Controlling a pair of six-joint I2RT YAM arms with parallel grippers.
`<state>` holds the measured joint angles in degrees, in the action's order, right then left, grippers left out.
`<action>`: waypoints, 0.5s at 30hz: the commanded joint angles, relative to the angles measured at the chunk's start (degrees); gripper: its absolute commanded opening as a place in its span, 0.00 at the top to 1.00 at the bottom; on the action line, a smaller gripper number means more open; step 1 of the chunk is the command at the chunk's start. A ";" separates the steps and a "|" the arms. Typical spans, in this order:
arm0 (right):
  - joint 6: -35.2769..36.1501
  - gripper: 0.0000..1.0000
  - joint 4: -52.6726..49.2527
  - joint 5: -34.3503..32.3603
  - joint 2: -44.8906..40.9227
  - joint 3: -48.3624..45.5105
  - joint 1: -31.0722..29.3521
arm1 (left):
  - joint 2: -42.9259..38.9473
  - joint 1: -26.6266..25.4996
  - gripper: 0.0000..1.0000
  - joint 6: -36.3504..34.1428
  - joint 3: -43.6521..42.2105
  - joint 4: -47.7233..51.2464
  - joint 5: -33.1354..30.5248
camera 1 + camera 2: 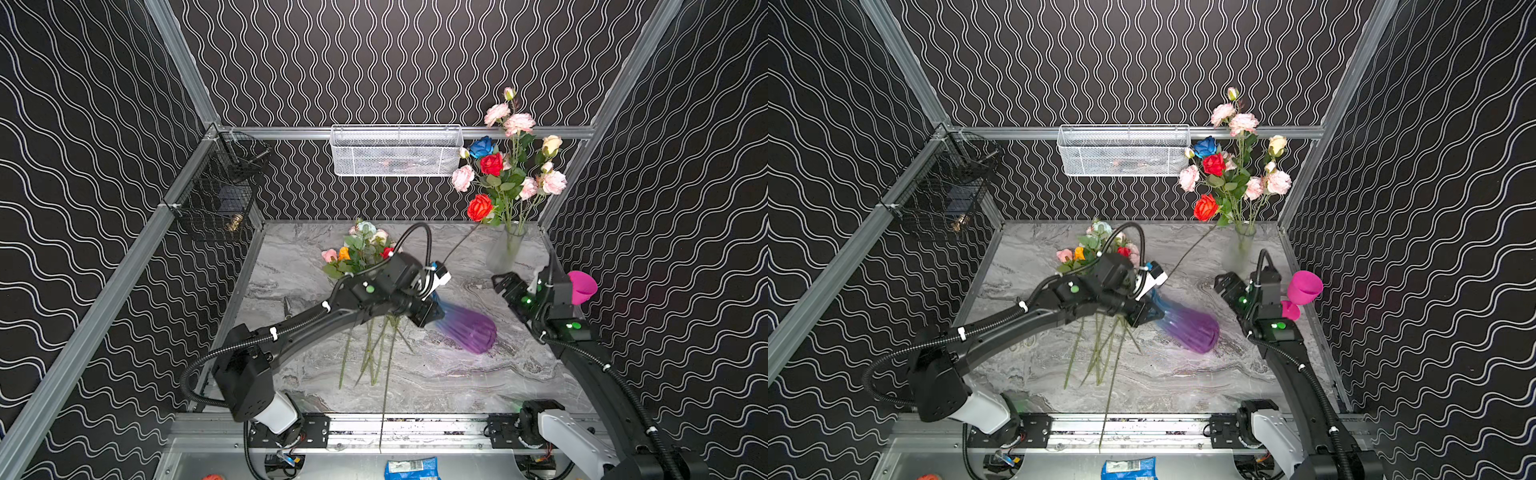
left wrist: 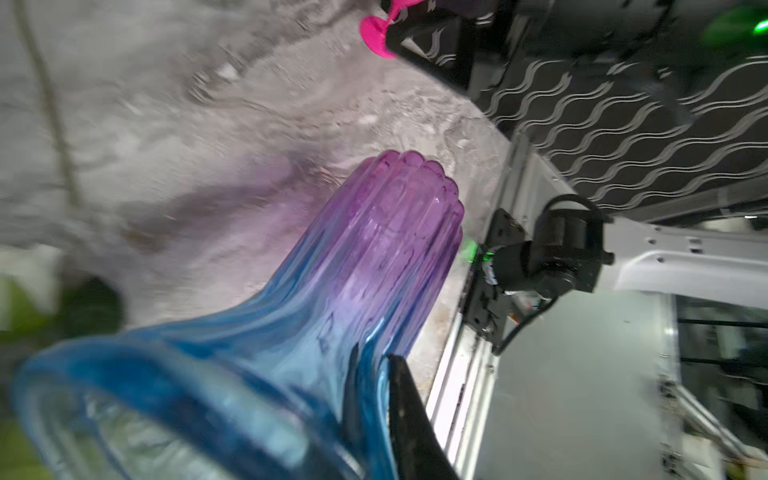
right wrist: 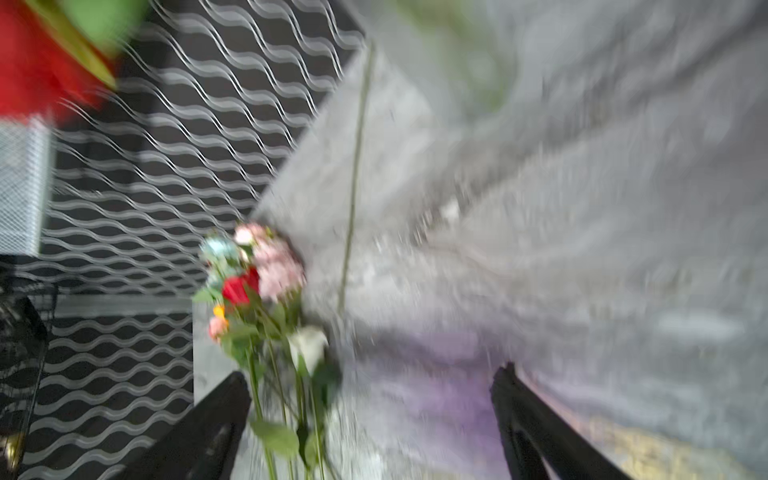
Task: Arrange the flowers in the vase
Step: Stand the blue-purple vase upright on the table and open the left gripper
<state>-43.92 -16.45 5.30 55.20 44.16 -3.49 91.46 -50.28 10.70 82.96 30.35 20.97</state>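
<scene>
Next, my left gripper releases the ribbed vase, now tilted over the marble table, standing upright on the bare marble table (image 1: pixel 445 336) next to the stems of the loose flowers.
A ribbed vase (image 1: pixel 469 328) (image 1: pixel 1192 330) (image 2: pixel 395 232), blue at the mouth and purple at the base, lies tilted over the marble table. My left gripper (image 1: pixel 432 311) (image 1: pixel 1148 311) (image 2: pixel 374 399) is shut on its blue rim, one finger inside and one outside. Loose flowers (image 1: pixel 361 249) (image 1: pixel 1096 245) (image 3: pixel 257 282) lie behind and under the left arm, their stems pointing to the front. My right gripper (image 1: pixel 505 282) (image 1: pixel 1225 284) (image 3: pixel 370 399) hangs open and empty to the right of the vase.
A clear vase (image 1: pixel 509 249) (image 1: pixel 1239 249) with pink, red, blue and cream blooms (image 1: pixel 507 166) stands at the back right. A pink goblet (image 1: pixel 579 286) (image 1: pixel 1304 289) sits behind the right arm. A white mesh basket (image 1: pixel 397 149) and a black wire basket (image 1: pixel 220 187) hang on the walls.
</scene>
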 commanded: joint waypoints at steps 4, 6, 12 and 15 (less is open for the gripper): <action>5.25 0.08 -0.53 -5.95 0.34 4.61 0.72 | 10.37 -3.31 1.00 -12.83 21.07 22.93 -21.56; 5.69 0.08 -0.58 -5.48 0.50 5.44 0.85 | 15.15 -5.41 1.00 -15.53 27.72 26.61 -28.23; 6.99 0.09 -1.13 -5.57 0.39 4.81 1.68 | 29.18 -9.60 1.00 -23.32 48.93 37.16 -35.92; 7.52 0.08 -1.36 -5.35 -0.10 3.52 2.77 | 35.39 -12.08 1.00 -27.76 58.01 42.81 -40.46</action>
<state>-37.60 -16.95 0.30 55.57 48.49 -1.48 124.14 -60.88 -9.67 135.35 67.99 -12.10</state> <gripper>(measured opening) 0.916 0.135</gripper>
